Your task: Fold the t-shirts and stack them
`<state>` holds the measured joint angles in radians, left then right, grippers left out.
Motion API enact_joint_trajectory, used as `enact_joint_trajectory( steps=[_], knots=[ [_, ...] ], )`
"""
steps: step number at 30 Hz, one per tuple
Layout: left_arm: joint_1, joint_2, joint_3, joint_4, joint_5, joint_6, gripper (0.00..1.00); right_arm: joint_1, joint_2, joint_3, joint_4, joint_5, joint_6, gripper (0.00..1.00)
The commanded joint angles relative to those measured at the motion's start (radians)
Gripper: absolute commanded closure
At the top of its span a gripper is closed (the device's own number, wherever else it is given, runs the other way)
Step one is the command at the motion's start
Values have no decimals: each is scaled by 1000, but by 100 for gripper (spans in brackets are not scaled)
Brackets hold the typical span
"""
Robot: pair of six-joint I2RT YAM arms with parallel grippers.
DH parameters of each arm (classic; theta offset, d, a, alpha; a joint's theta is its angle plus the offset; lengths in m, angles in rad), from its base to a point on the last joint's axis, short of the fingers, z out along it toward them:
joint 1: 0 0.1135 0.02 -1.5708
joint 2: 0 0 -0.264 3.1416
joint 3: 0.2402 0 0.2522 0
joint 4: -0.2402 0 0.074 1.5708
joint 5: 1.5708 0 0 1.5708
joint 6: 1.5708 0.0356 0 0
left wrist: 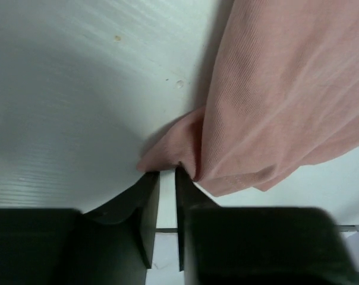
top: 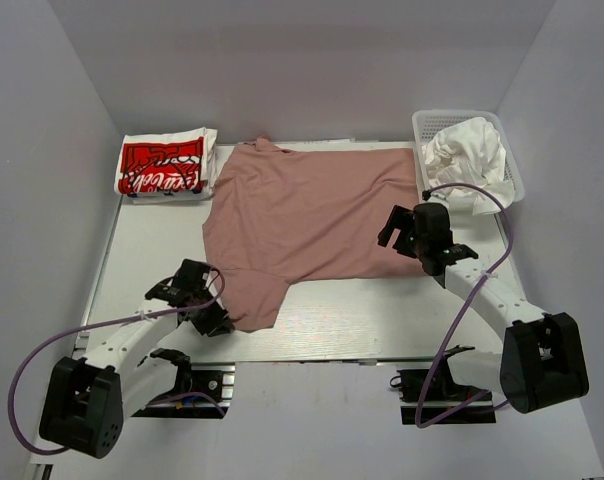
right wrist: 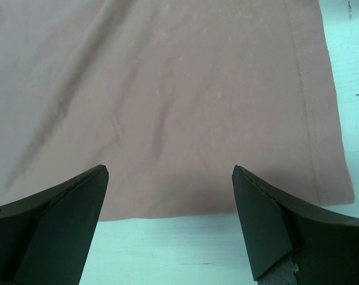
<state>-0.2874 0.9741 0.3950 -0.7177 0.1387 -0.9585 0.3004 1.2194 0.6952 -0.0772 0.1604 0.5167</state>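
The pink sleeve's edge is too shallow in my left gripper's fingers, so next I open and close on the sleeve's bunched fold [left wrist: 193, 162] before I pull the t-shirt closer.
The dusty-pink t-shirt [top: 312, 215] lies spread flat across the middle of the table. My left gripper [top: 215, 320] is at its near-left sleeve. In the left wrist view the gripper [left wrist: 167, 172] is closed to a narrow slit, with a fold of the pink cloth [left wrist: 274, 89] loose at its tips. My right gripper [top: 396, 230] is open over the shirt's near right part. In the right wrist view it [right wrist: 170, 172] hovers wide open and empty above the pink hem [right wrist: 167, 89]. A folded white tee with a red logo [top: 162, 167] lies at the back left.
A white mesh basket [top: 457, 113] at the back right holds crumpled white tees [top: 467, 150]. Grey walls enclose the table on three sides. Bare table [top: 382, 315] shows between the shirt and the near edge.
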Motion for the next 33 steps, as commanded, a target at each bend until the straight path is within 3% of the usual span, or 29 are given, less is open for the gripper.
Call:
enact_joint_trajectory(
  steps=[1, 6, 14, 21, 22, 23, 26, 33],
  knots=[
    [-4, 60, 13, 11, -111, 27, 70, -6, -20, 13, -25, 22, 5, 10],
    [-4, 120, 53, -27, -134, 37, 57, -7, -41, 3, -47, 16, 2, 10],
    [-13, 208, 90, -62, -156, -8, 54, -7, -49, -11, -58, 28, 9, 10],
    [-13, 411, 180, -71, -211, 1, 51, -9, -46, -13, -59, 11, 3, 10],
    [-13, 431, 189, -71, -211, 1, 53, -6, -47, -14, -58, 13, 2, 10],
    [-13, 466, 203, -71, -211, 12, 62, -7, -49, -16, -58, 13, 3, 10],
    [-13, 500, 214, -71, -211, 23, 100, -7, -58, -23, -62, 22, 0, 10],
    [-32, 413, 212, -124, -94, 33, 100, -10, -87, -36, -136, 73, 9, 10]
  ],
)
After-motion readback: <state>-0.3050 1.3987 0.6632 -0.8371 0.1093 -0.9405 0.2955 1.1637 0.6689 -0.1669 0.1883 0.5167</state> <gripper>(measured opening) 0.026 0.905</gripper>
